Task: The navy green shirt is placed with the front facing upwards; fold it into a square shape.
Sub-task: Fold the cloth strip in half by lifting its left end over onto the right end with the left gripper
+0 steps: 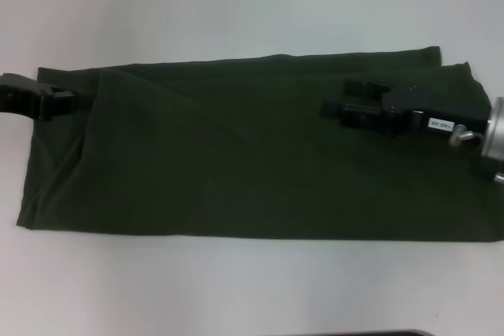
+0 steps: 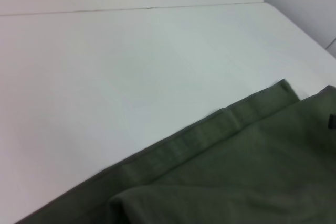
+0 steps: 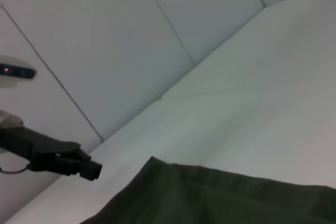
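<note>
The loose fold slants across the shirt's end, so next my left gripper leaves the shirt's upper corner and takes the fold nearer its middle (image 1: 79, 151).
The navy green shirt (image 1: 252, 163) lies on the white table (image 1: 236, 5) as a long band running left to right, plain dark cloth facing up and no lettering showing. A loose fold lies across its left end. My left gripper (image 1: 79, 101) is at the shirt's upper left corner, nearly shut; in the right wrist view the left gripper (image 3: 86, 163) sits just off the cloth edge (image 3: 220, 198). My right gripper (image 1: 346, 98) hovers over the right part of the shirt, open and empty. The left wrist view shows the hem (image 2: 252, 171).
Bare white tabletop (image 1: 252, 289) surrounds the shirt at the front and back. The shirt's right end runs out of the head view. A table seam (image 2: 131, 9) crosses far behind the cloth, and a dark edge (image 1: 354, 333) shows at the very front.
</note>
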You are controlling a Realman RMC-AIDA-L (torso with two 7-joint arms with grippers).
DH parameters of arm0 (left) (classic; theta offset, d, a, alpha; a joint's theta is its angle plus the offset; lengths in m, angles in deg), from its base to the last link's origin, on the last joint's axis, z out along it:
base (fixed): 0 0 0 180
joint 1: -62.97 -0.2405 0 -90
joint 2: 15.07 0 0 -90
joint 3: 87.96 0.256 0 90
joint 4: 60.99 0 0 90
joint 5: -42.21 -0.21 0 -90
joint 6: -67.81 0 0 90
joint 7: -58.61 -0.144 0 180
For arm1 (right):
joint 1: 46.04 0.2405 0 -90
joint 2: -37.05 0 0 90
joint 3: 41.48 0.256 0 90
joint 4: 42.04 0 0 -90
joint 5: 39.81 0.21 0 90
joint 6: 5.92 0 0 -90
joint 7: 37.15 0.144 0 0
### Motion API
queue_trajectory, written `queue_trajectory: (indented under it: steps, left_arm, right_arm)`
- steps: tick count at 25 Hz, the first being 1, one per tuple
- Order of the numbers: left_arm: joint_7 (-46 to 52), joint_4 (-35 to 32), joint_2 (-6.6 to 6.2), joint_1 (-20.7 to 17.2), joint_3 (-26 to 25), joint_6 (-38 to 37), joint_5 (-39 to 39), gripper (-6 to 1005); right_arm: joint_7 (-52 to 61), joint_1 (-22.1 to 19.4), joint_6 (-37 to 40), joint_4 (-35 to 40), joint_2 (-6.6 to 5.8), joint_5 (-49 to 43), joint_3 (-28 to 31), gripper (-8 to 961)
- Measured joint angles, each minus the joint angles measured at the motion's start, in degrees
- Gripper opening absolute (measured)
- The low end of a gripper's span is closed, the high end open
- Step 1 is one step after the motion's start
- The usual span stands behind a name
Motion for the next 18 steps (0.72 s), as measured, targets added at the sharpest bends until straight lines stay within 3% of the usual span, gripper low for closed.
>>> queue_trajectory:
  steps: [7, 15, 18]
  left_arm:
    - [0.0, -0.1, -0.12, -0.7, 0.1, 0.3, -0.6, 57]
    - [0.5, -0.3, 0.82, -1.6, 0.9, 1.5, -1.1, 114]
    - [1.1, -0.1, 0.59, -2.0, 0.6, 3.1, -2.1, 238]
  right_arm:
    - [0.4, 0.6, -0.4, 0.3, -0.08, 0.6, -0.3, 917]
    - [0.6, 0.0, -0.2, 0.5, -0.38, 1.3, -0.2, 916]
    - [0.5, -0.3, -0.2, 0.5, -0.43, 1.3, -0.2, 916]
